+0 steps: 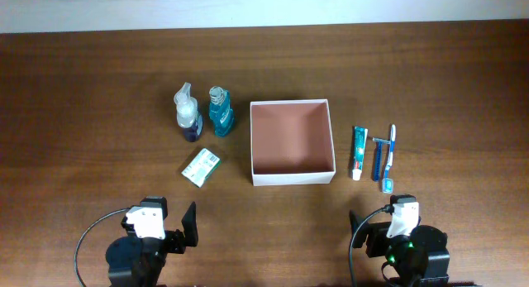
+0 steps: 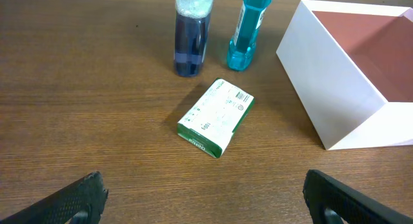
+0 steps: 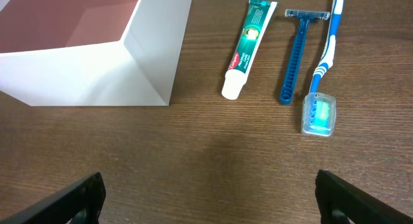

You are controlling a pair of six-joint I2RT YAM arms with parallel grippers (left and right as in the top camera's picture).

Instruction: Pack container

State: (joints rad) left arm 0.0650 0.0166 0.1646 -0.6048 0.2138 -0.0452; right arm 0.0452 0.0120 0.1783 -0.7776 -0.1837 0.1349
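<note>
Next, I close my left gripper on the clear upper part (image 1: pixel 187 111) (image 2: pixel 194 3) of the dark blue spray bottle, beside the teal bottle.
The container (image 1: pixel 292 179), a square white-walled box with a reddish-brown inside, stands empty at the table's middle; it also shows in the left wrist view (image 2: pixel 335 88) and the right wrist view (image 3: pixel 97 75). Left of it stand a dark blue spray bottle (image 1: pixel 189 115) and a teal bottle (image 1: pixel 220 112), with a green-and-white box (image 1: pixel 201 166) lying in front. Right of it lie a toothpaste tube (image 1: pixel 359 152), a blue razor (image 1: pixel 378 157) and a toothbrush (image 1: pixel 389 159). My left gripper (image 2: pixel 205 198) and right gripper (image 3: pixel 210 198) are open and empty near the front edge.
The wooden table (image 1: pixel 99 97) runs to a pale wall at the back. Black cables loop beside each arm base at the front edge.
</note>
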